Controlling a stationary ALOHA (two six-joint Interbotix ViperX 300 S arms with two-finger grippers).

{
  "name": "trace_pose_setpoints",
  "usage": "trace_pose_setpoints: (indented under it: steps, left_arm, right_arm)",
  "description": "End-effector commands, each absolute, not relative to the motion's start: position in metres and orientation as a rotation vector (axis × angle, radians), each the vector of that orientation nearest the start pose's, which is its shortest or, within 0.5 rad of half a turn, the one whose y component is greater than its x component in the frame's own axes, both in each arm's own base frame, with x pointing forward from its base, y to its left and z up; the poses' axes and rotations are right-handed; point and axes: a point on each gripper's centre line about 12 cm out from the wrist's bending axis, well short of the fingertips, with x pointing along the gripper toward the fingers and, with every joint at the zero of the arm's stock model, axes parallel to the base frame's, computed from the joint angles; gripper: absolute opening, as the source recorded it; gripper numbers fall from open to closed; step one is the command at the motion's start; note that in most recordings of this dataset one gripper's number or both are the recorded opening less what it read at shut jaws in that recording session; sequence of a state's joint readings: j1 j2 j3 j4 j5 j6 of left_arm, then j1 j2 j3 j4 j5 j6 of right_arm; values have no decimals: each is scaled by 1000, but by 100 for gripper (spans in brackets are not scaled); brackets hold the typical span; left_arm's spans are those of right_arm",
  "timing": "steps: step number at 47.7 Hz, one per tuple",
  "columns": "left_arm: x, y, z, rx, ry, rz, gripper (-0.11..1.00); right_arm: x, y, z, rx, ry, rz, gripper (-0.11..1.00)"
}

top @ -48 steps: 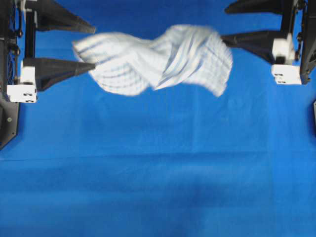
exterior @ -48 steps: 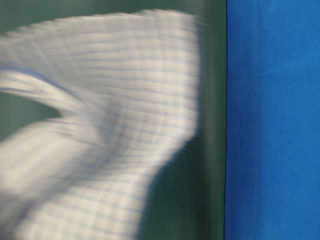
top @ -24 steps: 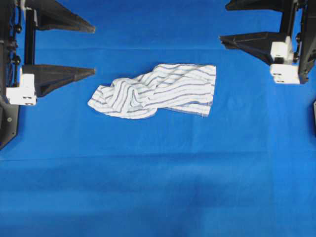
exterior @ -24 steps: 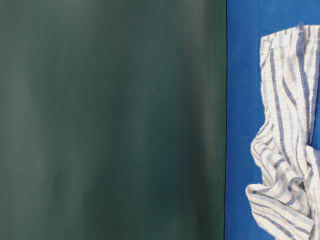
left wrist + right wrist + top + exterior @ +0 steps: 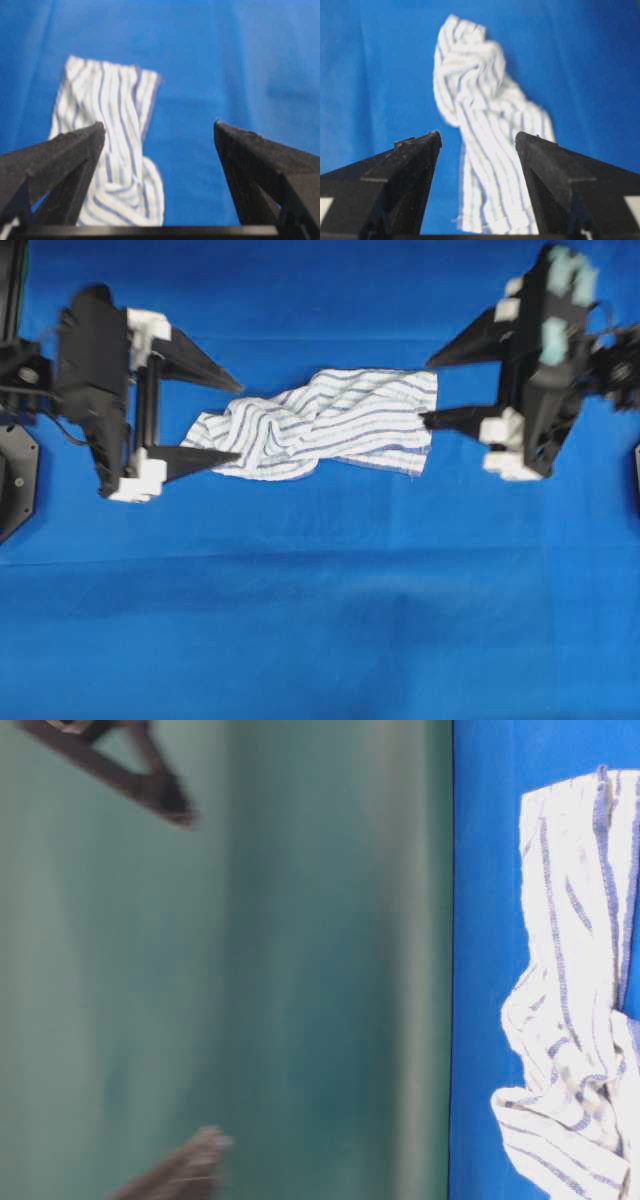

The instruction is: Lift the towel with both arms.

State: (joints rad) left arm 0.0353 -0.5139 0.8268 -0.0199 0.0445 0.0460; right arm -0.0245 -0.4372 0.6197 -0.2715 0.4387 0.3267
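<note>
My right gripper is going to close on the near-side edge [image 5: 383, 455] [image 5: 470, 187] of the striped towel, just in from the near corner beside that gripper.
The towel [image 5: 320, 425], white with blue-grey stripes, lies crumpled on the blue tablecloth [image 5: 320, 620]. My left gripper [image 5: 238, 421] is open at the towel's left end, with its fingers well above the bunched cloth. In the left wrist view the towel [image 5: 110, 95] runs past the left finger of the gripper [image 5: 159, 125]. My right gripper [image 5: 427, 392] is open at the towel's right edge. The right wrist view shows the towel [image 5: 475, 80] stretching away between that gripper's [image 5: 478, 135] spread fingers. Neither gripper holds anything. The table-level view shows the towel [image 5: 570, 1020] at the right.
The blue tablecloth covers the whole table. A black arm base [image 5: 15, 480] sits at the left edge. In the table-level view a dark green backdrop [image 5: 300, 970] fills the left, with blurred dark fingers [image 5: 150, 785] at the top and bottom.
A second ago the towel was spread in the air between the arms, then it dropped onto the cloth. Both open grippers have since swung inward to the towel's two ends.
</note>
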Motion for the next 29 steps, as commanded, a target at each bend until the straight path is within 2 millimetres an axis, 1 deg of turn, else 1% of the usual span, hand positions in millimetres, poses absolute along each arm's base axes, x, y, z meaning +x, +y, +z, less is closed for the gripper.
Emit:
trace_pose_setpoints:
  steps: [1,15,17,29]
  left_arm:
    - [306,10,276,20,356,27,93]
    - [317,11,213,20,412,30,93]
    - [319,11,205,19,419,31,93]
    - [335,12,158,18,507,31,93]
  right_arm:
    - [324,-19,293,53,597,-144,65]
    - [342,-17,233,50,683,-116,65]
    - [345,-17,221,51,697,-110,65]
    - [361,-16,170,61,752,-85,65]
